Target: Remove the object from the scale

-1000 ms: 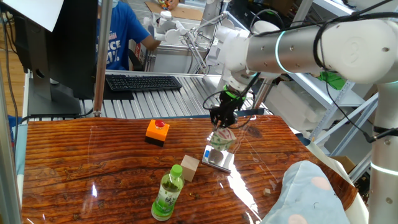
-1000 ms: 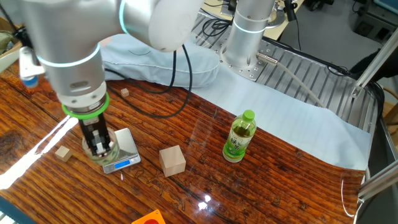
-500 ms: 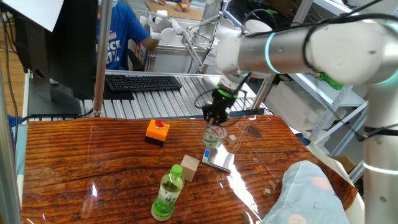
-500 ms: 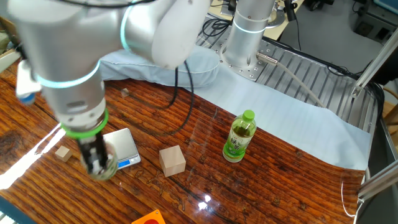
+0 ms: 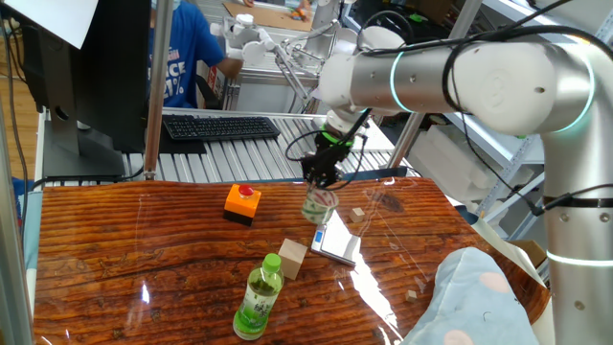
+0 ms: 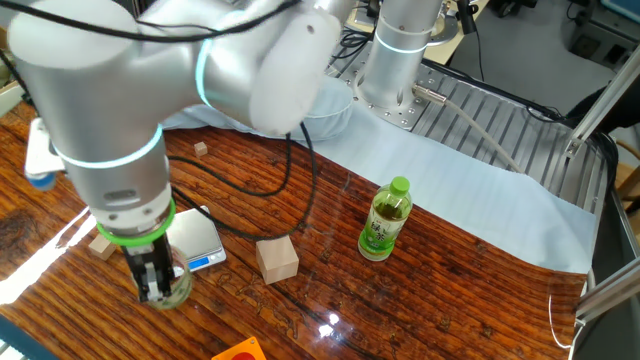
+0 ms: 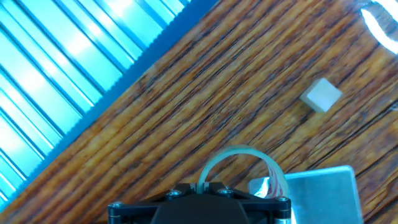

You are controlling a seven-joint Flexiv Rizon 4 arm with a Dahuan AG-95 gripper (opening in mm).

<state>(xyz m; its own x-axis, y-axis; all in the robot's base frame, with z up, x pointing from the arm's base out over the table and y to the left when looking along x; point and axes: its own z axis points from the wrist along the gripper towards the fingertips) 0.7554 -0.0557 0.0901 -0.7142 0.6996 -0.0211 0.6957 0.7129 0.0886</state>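
Observation:
Next, I let go of the roll of clear tape on the table (image 5: 292, 218) between the orange box and the silver-grey scale.
My gripper (image 5: 319, 182) is shut on the rim of the roll of clear tape (image 5: 317, 206) and holds it in the air, beside and above the silver-grey scale (image 5: 335, 244). In the other fixed view the roll of tape hangs off the far left side of the scale (image 6: 198, 237), past its blue display end, with the gripper (image 6: 152, 278) clamped on it. In the hand view the tape roll's clear rim (image 7: 238, 157) curves out from between the jaws and the scale's corner (image 7: 323, 190) lies at lower right.
A tan wooden cube (image 5: 293, 258) and a green-capped bottle (image 5: 259, 298) stand left of the scale. An orange box with a red button (image 5: 242, 202) sits further left. Small wooden blocks (image 6: 101, 247) (image 7: 321, 95) lie nearby. A blue cloth (image 5: 474, 297) covers the right corner.
The gripper has lifted the roll of tape off the scale and carried it sideways, away from the platform. The scale now lies bare.

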